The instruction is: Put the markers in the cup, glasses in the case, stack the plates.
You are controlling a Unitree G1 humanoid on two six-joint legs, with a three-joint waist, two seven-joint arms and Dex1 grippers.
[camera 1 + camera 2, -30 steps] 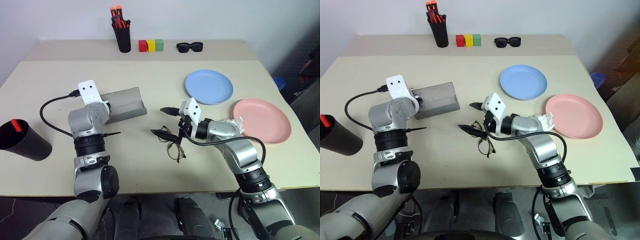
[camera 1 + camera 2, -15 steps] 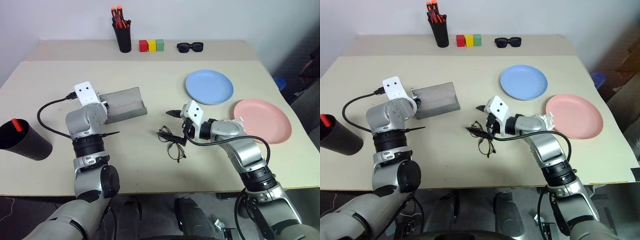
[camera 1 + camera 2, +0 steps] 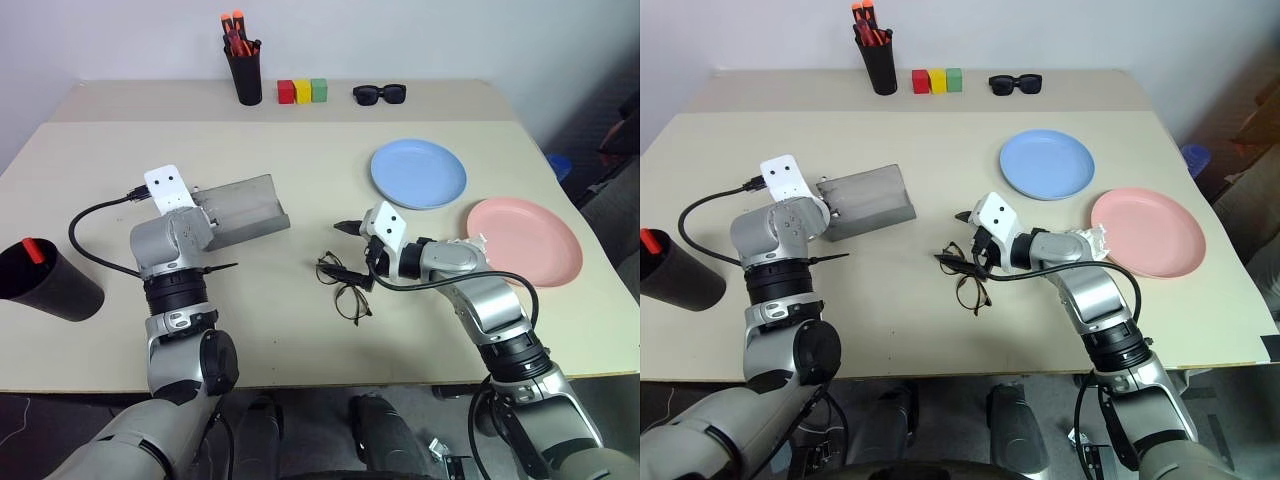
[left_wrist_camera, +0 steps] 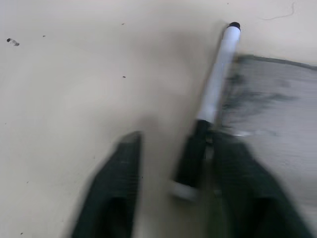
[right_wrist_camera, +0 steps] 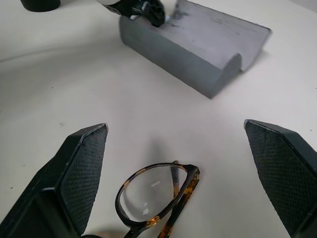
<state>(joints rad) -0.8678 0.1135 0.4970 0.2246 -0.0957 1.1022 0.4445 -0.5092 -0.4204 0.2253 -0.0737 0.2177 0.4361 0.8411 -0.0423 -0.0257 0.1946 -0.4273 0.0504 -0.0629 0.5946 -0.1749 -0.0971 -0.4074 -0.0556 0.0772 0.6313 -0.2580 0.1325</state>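
Note:
The marker is tight against the edge of the grey case and crowds one finger, so next my left gripper opens wide and closes around the black end (image 4: 193,156), clear of the case.
A white marker with black ends (image 4: 214,89) lies on the table against the grey case (image 3: 240,208). My left gripper (image 4: 176,141) straddles its near end. One finger touches it and the other stands a little apart, so the gripper is open. My right gripper (image 3: 335,247) hangs wide open just above the tortoiseshell glasses (image 3: 345,285), a finger (image 5: 74,173) on each side of a lens (image 5: 151,193). The black cup (image 3: 45,285) stands at the left edge with a red-capped marker (image 3: 33,248) inside. The blue plate (image 3: 418,173) and pink plate (image 3: 525,240) lie apart on the right.
At the back of the table stand a black pen holder with orange-capped markers (image 3: 243,70), three coloured blocks (image 3: 303,91) and black sunglasses (image 3: 379,94). A black cable (image 3: 85,240) loops off my left wrist towards the cup.
My right gripper has edged slightly down and right over the glasses, still wide open. The case and my left wrist have shifted a little to the left.

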